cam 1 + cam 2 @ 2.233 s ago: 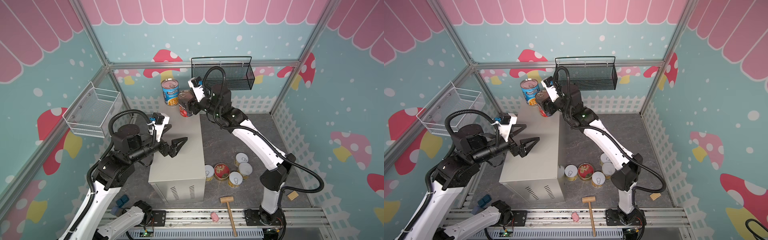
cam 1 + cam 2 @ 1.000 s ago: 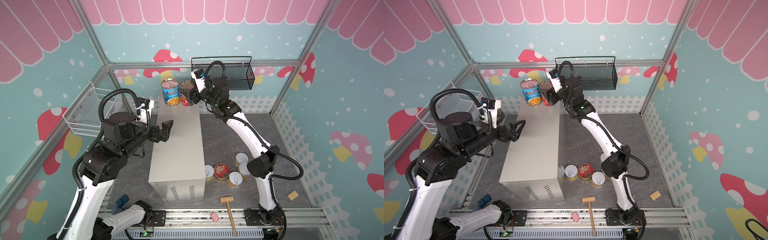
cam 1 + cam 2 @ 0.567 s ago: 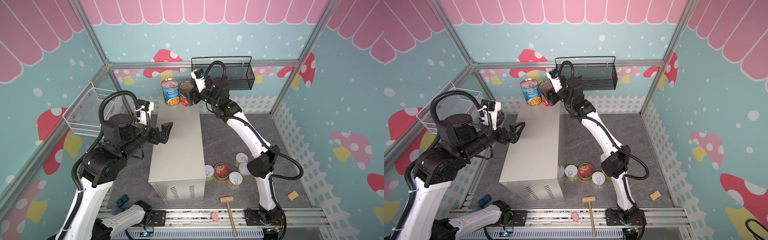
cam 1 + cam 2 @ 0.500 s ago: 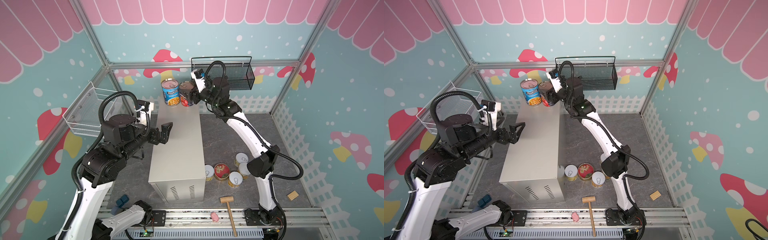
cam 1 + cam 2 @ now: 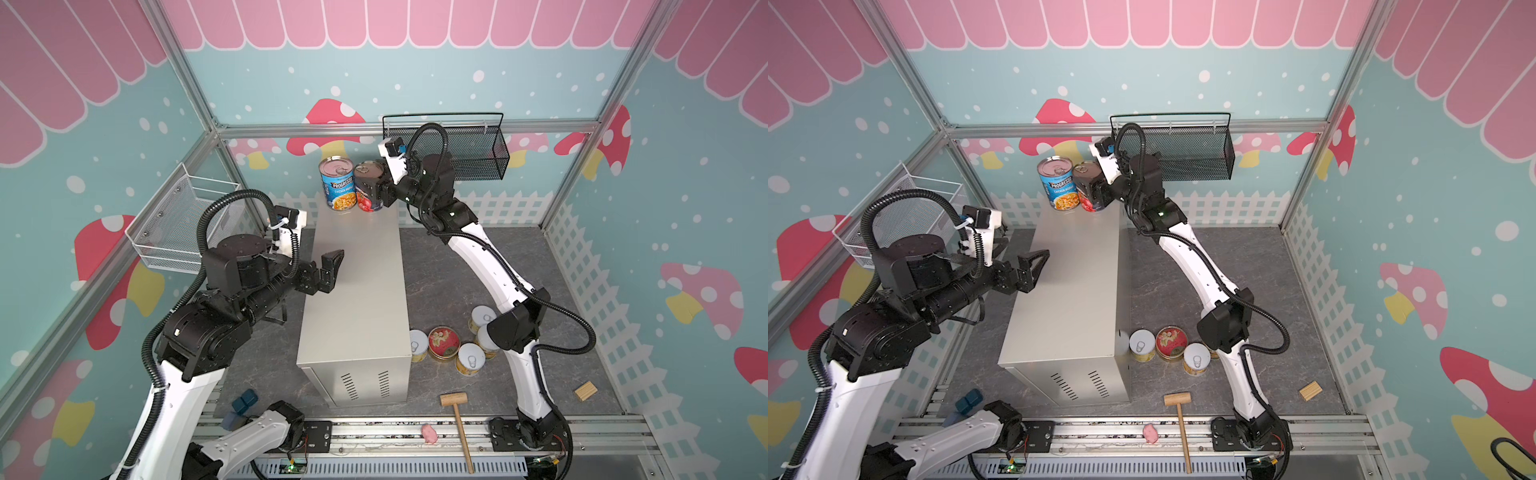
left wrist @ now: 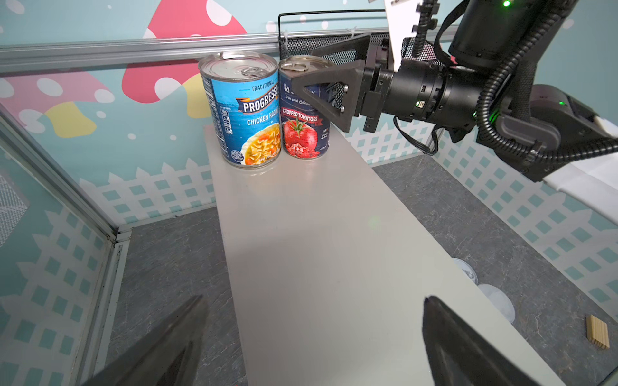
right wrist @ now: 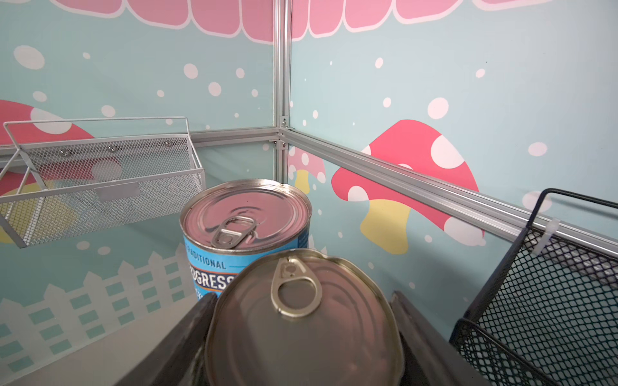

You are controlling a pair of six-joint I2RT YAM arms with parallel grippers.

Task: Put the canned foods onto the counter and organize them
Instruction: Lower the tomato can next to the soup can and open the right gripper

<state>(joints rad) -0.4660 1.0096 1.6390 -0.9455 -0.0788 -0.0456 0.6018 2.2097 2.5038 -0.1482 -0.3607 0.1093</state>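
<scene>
Next, I release the dark navy tomato can from my right gripper on the counter's far corner (image 5: 377, 201), a little apart from the light-blue Progresso can.
The long beige-grey counter (image 5: 357, 291) (image 5: 1071, 291) runs down the middle in both top views. At its far end the light-blue Progresso can (image 5: 337, 185) (image 6: 245, 110) (image 7: 244, 220) stands upright. Right beside it stands the dark navy tomato can (image 5: 368, 189) (image 6: 302, 117), with my right gripper (image 5: 374, 193) (image 7: 302, 300) shut on its sides. My left gripper (image 5: 328, 270) (image 6: 314, 300) hangs open and holds nothing over the counter's left edge. Short yellow cans (image 5: 417, 345) (image 5: 469, 359) (image 5: 482, 316) and a red-lidded tin (image 5: 444, 341) sit on the floor to the counter's right.
A black mesh basket (image 5: 457, 153) hangs on the back wall just behind my right wrist. A white wire basket (image 5: 183, 224) hangs on the left wall. A wooden mallet (image 5: 457, 415), a pink toy (image 5: 430, 434) and a wooden block (image 5: 586, 390) lie near the front.
Two seconds ago my right gripper carried the navy can to the far end beside the Progresso can, and my left arm drew back leftward. Over the last second both grippers have moved a little.
</scene>
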